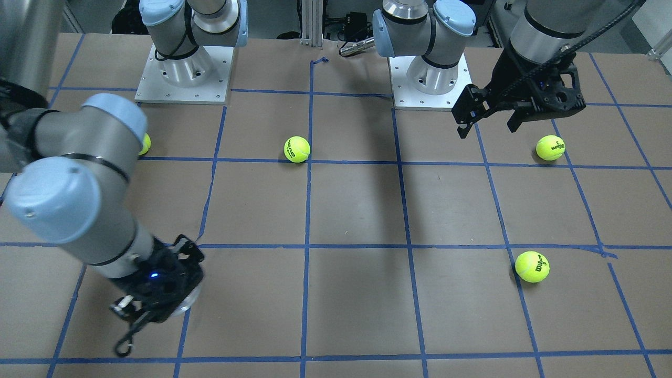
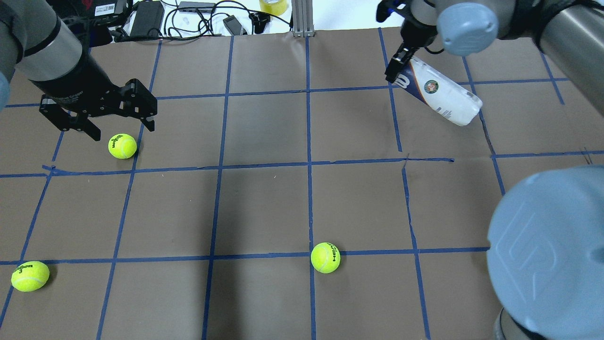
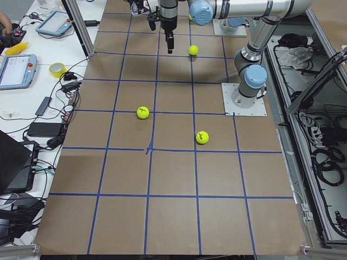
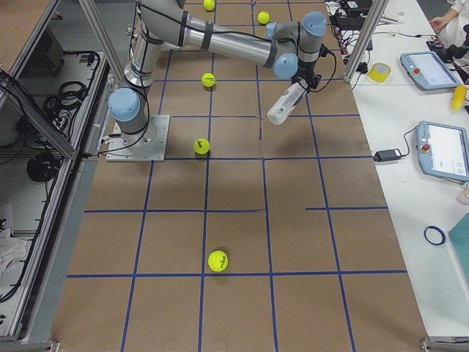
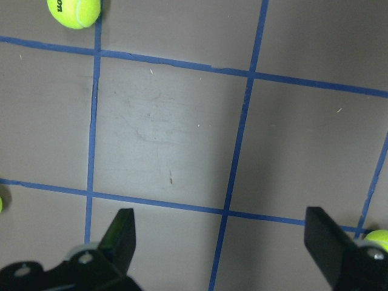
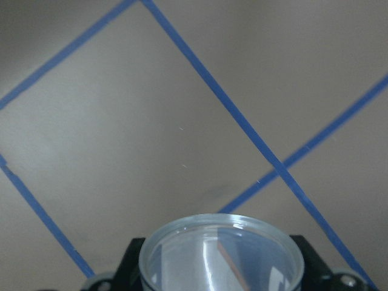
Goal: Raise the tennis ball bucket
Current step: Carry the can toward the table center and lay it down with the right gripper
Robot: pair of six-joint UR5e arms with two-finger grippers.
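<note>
I should use my right gripper to set the tennis ball bucket down over the blue line crossing (image 1: 321,249) near the middle of the table.
The tennis ball bucket (image 2: 439,92) is a slim clear can with a white and navy label. My right gripper (image 2: 396,71) is shut on its navy end and holds it tilted above the table at the far right. In the exterior right view the can (image 4: 284,105) hangs slanted under that gripper. The right wrist view shows its clear rim (image 6: 221,233) between the fingers (image 6: 132,262). In the front-facing view the right gripper (image 1: 157,296) hides most of the can. My left gripper (image 2: 96,113) is open and empty, raised above bare table between the tennis balls (image 2: 122,146). Its fingers (image 5: 120,233) are spread wide.
Loose tennis balls lie on the brown gridded table: one at the near left (image 2: 29,276), one at near centre (image 2: 325,257), one half hidden by the right arm (image 1: 144,144). Cables and a tape roll (image 2: 273,5) lie beyond the far edge.
</note>
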